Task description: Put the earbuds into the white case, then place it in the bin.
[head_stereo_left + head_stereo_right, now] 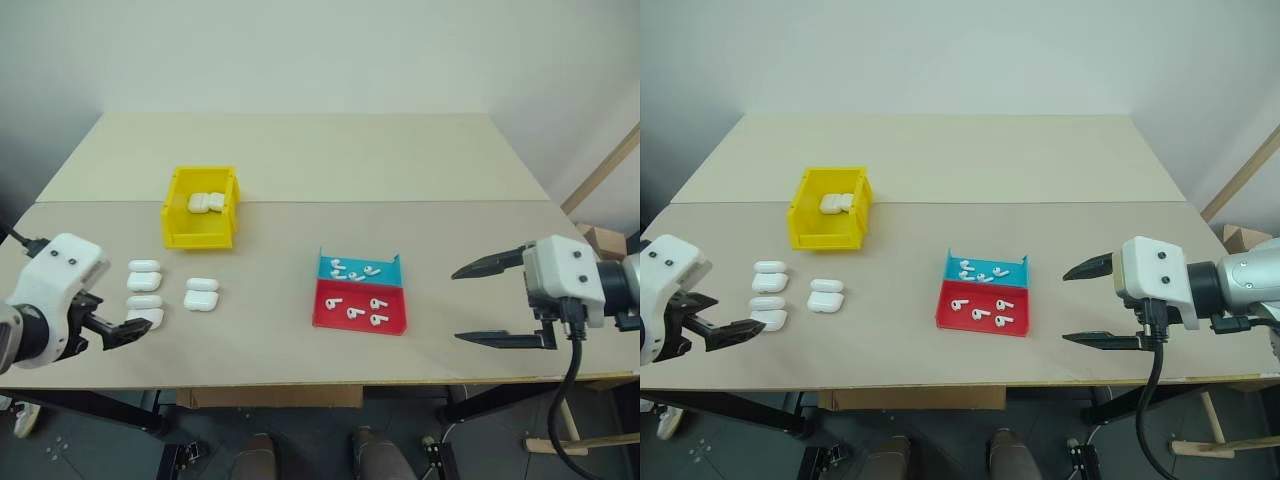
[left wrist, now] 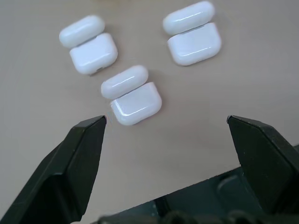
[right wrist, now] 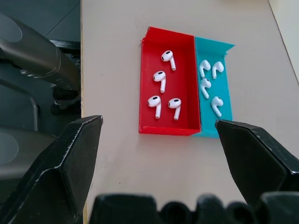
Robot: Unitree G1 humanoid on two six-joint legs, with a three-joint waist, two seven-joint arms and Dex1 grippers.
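Next, my left gripper goes to the white case nearest the table's front edge and closes across the white case's body [image 1: 145, 317] [image 2: 136, 103], below its open lid.
Three white cases lie with lids open at the table's left: one [image 1: 146, 310] close in front of my open left gripper [image 1: 118, 318], one [image 1: 144, 274] behind it, one [image 1: 202, 293] to their right. The left wrist view has the nearest case [image 2: 135, 102] just beyond the gap between my fingertips [image 2: 166, 120]. Several earbuds [image 1: 352, 270] lie in a red-and-blue tray [image 1: 358, 325] at centre. My right gripper [image 1: 457, 305] hangs open to the tray's right, nothing in it. The yellow bin [image 1: 170, 215] behind the cases holds a white case [image 1: 207, 203].
The tabletop has a seam [image 1: 400, 202] running across behind the bin. The front edge [image 1: 300, 382] is close below the grippers. A wooden beam [image 1: 603, 168] and a cardboard box [image 1: 603, 240] stand off the table's right side.
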